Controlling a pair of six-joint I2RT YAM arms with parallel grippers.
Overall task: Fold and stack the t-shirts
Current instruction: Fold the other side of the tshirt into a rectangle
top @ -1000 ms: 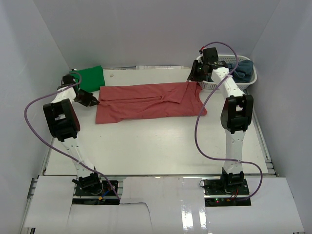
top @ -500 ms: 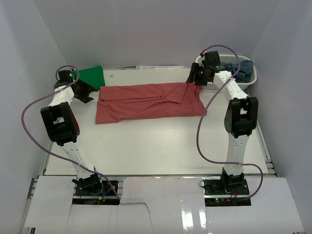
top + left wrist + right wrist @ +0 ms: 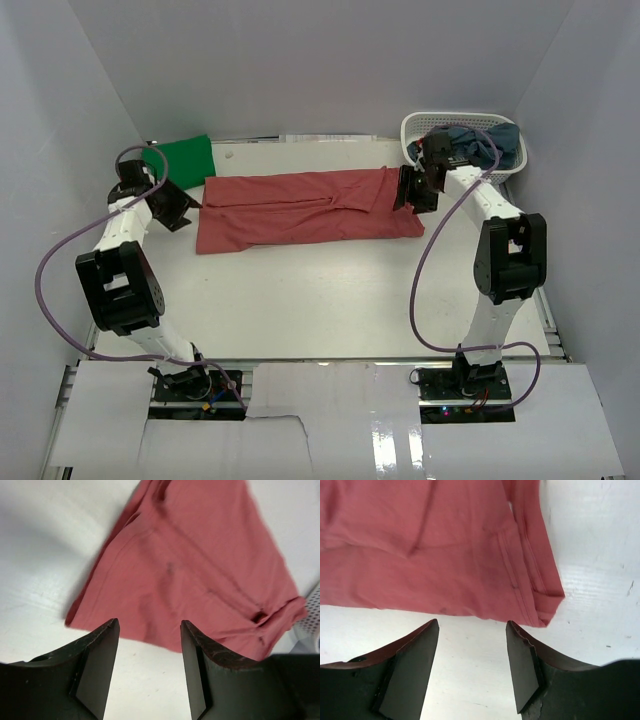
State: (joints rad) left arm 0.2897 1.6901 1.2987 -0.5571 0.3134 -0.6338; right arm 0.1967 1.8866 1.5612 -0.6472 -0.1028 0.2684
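The salmon-red t-shirt's near edge slants away toward the basket. Next, I pinch the shirt's near corner (image 3: 419, 232) with my right gripper and pull it toward me before folding.
The salmon-red t-shirt (image 3: 305, 207) lies flat across the far middle of the table, folded lengthwise into a long band. It also shows in the left wrist view (image 3: 200, 565) and in the right wrist view (image 3: 430, 550). My left gripper (image 3: 182, 209) is open and empty, just off the shirt's left end (image 3: 150, 630). My right gripper (image 3: 412, 190) is open and empty at the shirt's right end (image 3: 472, 630). A folded bright green t-shirt (image 3: 185, 158) lies at the far left. Dusty grey-blue t-shirts (image 3: 490, 146) sit in the basket.
The white lattice basket (image 3: 430, 125) stands at the far right corner, behind my right arm; its edge shows in the left wrist view (image 3: 312, 615). White walls close in the table on three sides.
My right gripper has come down from near the basket to the shirt's right end. My left gripper has lifted and opened near the red shirt's left end. The red shirt has not moved.
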